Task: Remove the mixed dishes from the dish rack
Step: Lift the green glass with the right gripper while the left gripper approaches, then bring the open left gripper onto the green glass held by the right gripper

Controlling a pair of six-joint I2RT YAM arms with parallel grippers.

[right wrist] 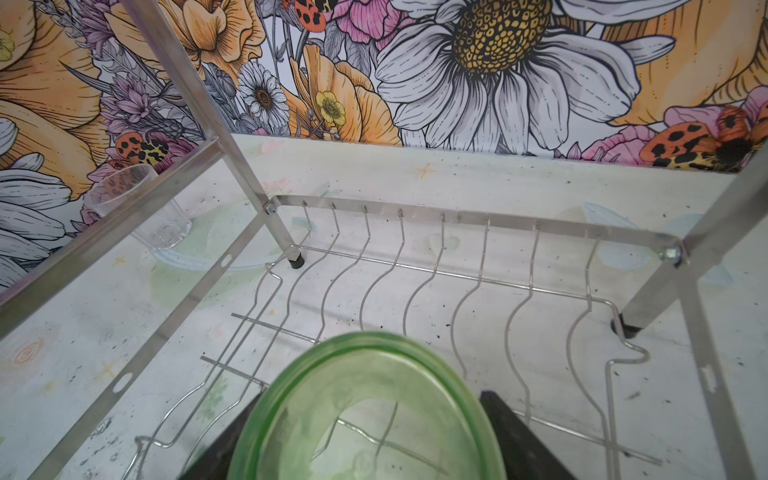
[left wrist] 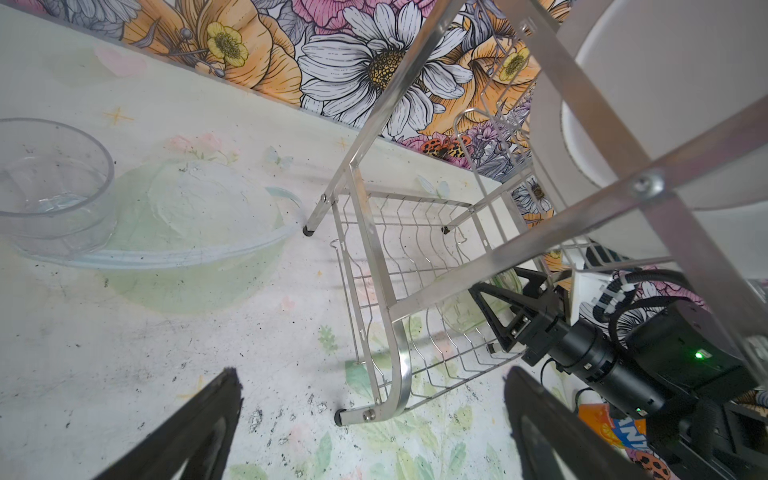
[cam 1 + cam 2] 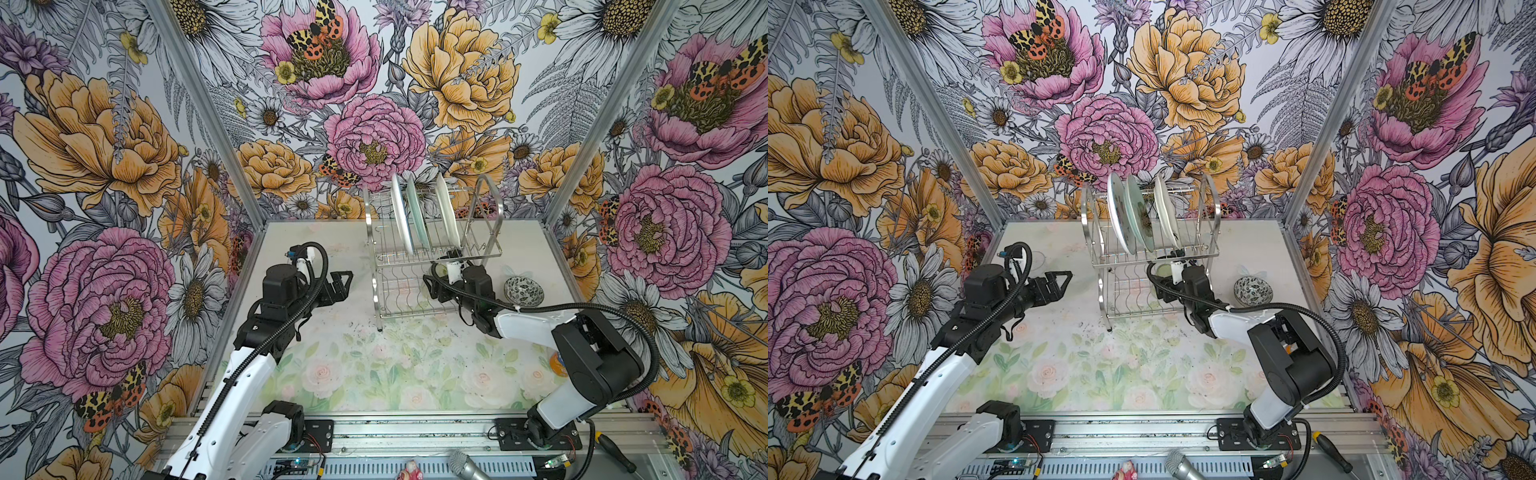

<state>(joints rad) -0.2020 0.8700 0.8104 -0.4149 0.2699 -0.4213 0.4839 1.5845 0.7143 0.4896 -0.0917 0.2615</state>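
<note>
My left gripper is to close next on just one side of the green tumbler [image 2: 506, 281], at the rim, clear of my right gripper's fingers, to take over the tumbler.
The dish rack [image 3: 491, 195] [image 3: 1090, 224] stands at the back of the table. Three plates stand on edge in its upper shelf: white [image 3: 400, 216], aqua [image 3: 417, 218] and cream [image 3: 447, 212]. My right gripper [image 1: 365, 411] reaches into the lower tier [image 1: 457, 218] and is shut on a green tumbler [image 1: 365, 428] [image 3: 1160, 269], one black finger on each side. My left gripper [image 3: 347, 280] [image 2: 374, 432] hangs open left of the rack, over its front foot, holding nothing. A clear tumbler [image 2: 50, 183] [image 1: 137, 203] stands on the table left of the rack.
A black-white patterned bowl [image 3: 523, 291] [image 3: 1253, 291] sits on the table right of the rack. An orange drink can [image 3: 557, 363] [image 2: 615, 428] shows behind the right arm. A microphone [image 3: 465, 465] and a screwdriver [image 3: 615, 451] lie on the front rail.
</note>
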